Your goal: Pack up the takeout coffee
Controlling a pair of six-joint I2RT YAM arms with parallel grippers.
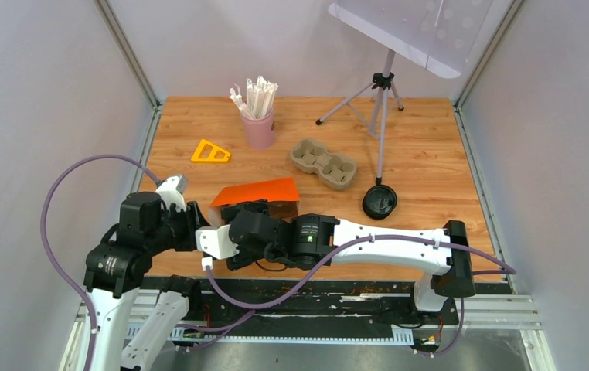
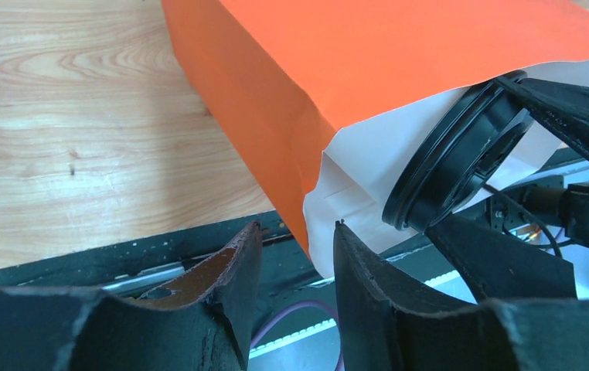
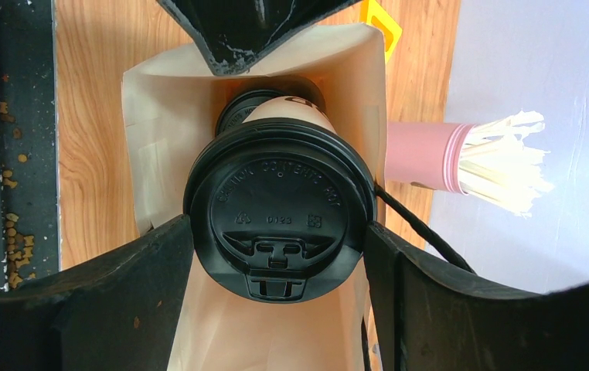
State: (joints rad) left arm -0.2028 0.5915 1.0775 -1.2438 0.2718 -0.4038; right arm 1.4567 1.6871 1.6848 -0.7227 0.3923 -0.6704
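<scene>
The cup's black lid sticks out of the bag's opening, so my left gripper should pinch the bag's lower corner (image 2: 316, 243) before my right gripper pushes the cup further in.
An orange paper bag (image 1: 257, 191) lies on its side on the wooden table, its white-lined mouth facing the arms. My right gripper (image 3: 278, 232) is shut on a takeout coffee cup by its black lid (image 3: 280, 209), which sits in the bag's mouth (image 3: 160, 116). A second lidded cup (image 3: 235, 108) lies deeper inside. The cups' colours are mostly hidden. In the left wrist view, the held lid (image 2: 461, 154) pokes from the bag (image 2: 400, 62). My left gripper (image 2: 297, 228) is open, with the bag's lower corner just at its fingertips. From above, both grippers (image 1: 202, 224) (image 1: 249, 224) crowd the bag's near end.
A pink cup of white sticks (image 1: 258, 127) stands at the back. A cardboard cup carrier (image 1: 323, 164) and a bare black lid (image 1: 379, 202) lie right of the bag. A yellow triangle piece (image 1: 210, 152) is back left. A tripod (image 1: 380, 116) stands at the back right.
</scene>
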